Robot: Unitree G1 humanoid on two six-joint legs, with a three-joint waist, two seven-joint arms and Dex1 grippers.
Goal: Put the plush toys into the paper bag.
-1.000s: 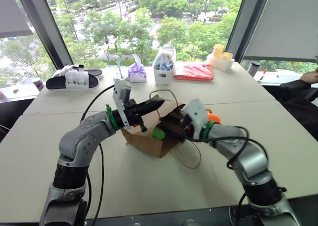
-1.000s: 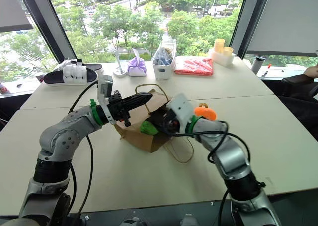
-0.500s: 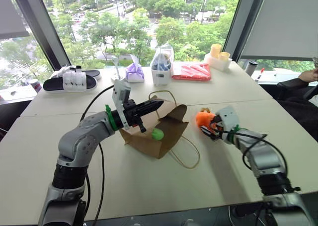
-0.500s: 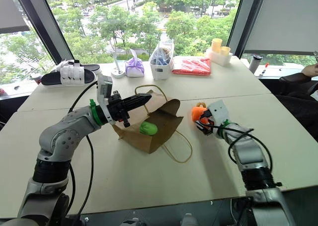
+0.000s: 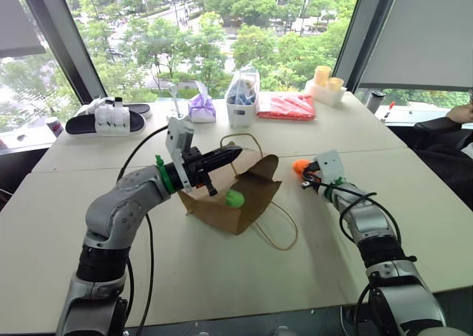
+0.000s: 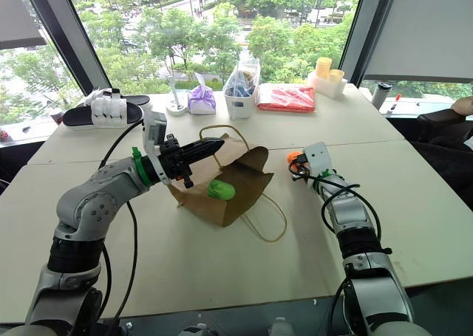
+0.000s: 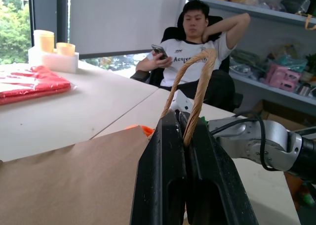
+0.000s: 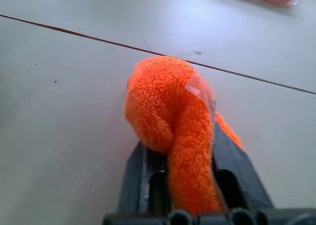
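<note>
Next, I carry the orange plush toy over with my right gripper and let go of it inside the paper bag (image 5: 241, 181), just behind the lime-green plush toy.
The brown paper bag (image 5: 225, 209) lies on its side mid-table with its mouth facing right. My left gripper (image 5: 236, 153) is above it, shut on one tan handle (image 7: 197, 86) and holding that side up. The lime-green plush toy (image 5: 234, 198) sits in the bag's mouth. To the right of the bag, the orange plush toy (image 8: 163, 101) rests on the table, and my right gripper (image 5: 303, 175) is shut on it, with a black finger (image 8: 224, 156) pressed into each side of the fur.
Along the far edge stand black-and-white sandals (image 5: 109, 118), a purple cloth bundle (image 5: 202, 108), a clear bag of blue items (image 5: 243, 96), a red packet (image 5: 287, 107) and yellow cups (image 5: 325, 77). The bag's second handle loop (image 5: 277, 232) lies on the table. A person (image 7: 197, 52) sits at the right.
My right arm swung from the bag's mouth out to the right, came down to the orange plush toy and shut on it. The left gripper kept still on the handle.
</note>
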